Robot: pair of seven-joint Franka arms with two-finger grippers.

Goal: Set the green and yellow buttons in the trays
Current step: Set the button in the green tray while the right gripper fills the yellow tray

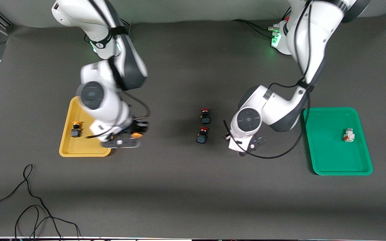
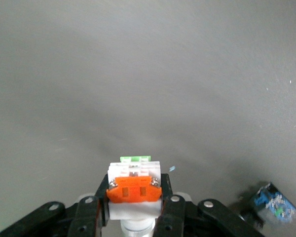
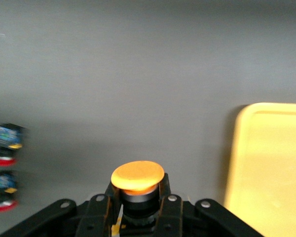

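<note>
Next, I set the white-bodied button beside its twin in the green tray point(image 1: 330, 138), toward the mat's middle, with my left gripper.
My right gripper point(image 3: 137, 193) is shut on a dark-bodied button with an orange-yellow cap point(image 3: 137, 177). It hangs over the mat just beside the yellow tray point(image 1: 66, 147), and the cap also shows in the front view point(image 1: 136, 135). Another yellow-capped button point(image 1: 75, 130) lies in that tray. My left gripper point(image 2: 134, 198) is shut on a white-bodied button with an orange patch point(image 2: 134, 190). It is over the mat between the table's middle and the green tray point(image 1: 327, 157), where a second white-bodied button point(image 1: 348, 135) lies. In the front view the left hand point(image 1: 250, 146) hides its button.
Two dark-bodied switches with red caps point(image 1: 205, 116) point(image 1: 202, 135) lie on their sides on the mat at the middle, between the two grippers. One shows in the left wrist view point(image 2: 274, 207), both in the right wrist view point(image 3: 5, 143) point(image 3: 2, 190). Loose black cables point(image 1: 28, 207) lie at the near edge.
</note>
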